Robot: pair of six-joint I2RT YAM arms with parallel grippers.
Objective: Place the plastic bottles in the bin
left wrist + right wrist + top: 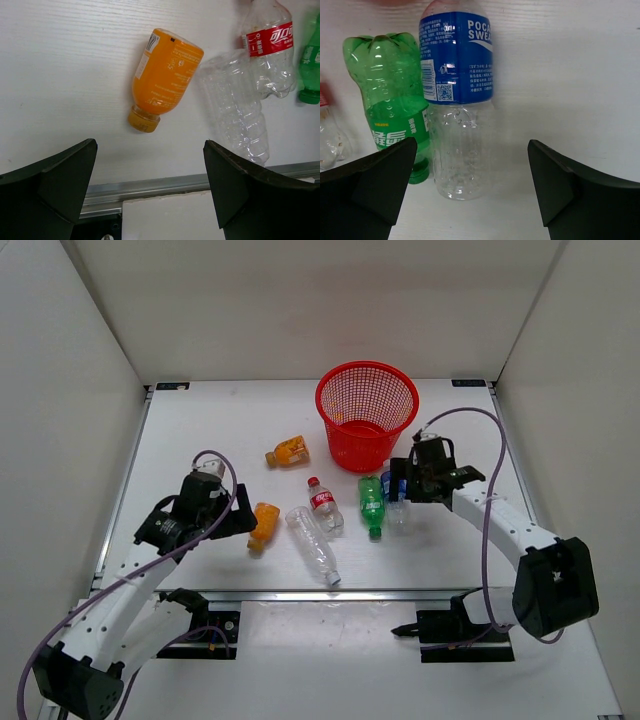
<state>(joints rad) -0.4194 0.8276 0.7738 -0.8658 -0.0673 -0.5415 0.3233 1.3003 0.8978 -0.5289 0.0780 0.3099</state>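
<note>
I should next close my left gripper around the middle of the orange bottle [263, 523] [164, 75] that lies next to the plain clear bottle, farther from the red mesh bin.
The red mesh bin [367, 415] stands at the back centre. Six bottles lie on the white table: one orange [288, 452] near the bin, a second orange [263, 525] [165, 77], a red-labelled clear one [324, 505] [270, 45], a plain clear one [314, 545] [235, 110], a green one [371, 505] [390, 105] and a blue-labelled one [396, 505] [457, 100]. My left gripper [238, 520] [150, 147] is open and empty, just left of the second orange bottle. My right gripper [408, 480] [472, 145] is open and empty, over the blue-labelled bottle.
An aluminium rail [330, 595] [175, 182] runs along the table's near edge. White walls close in the left, right and back sides. The green and blue-labelled bottles lie touching side by side, close to the bin's base.
</note>
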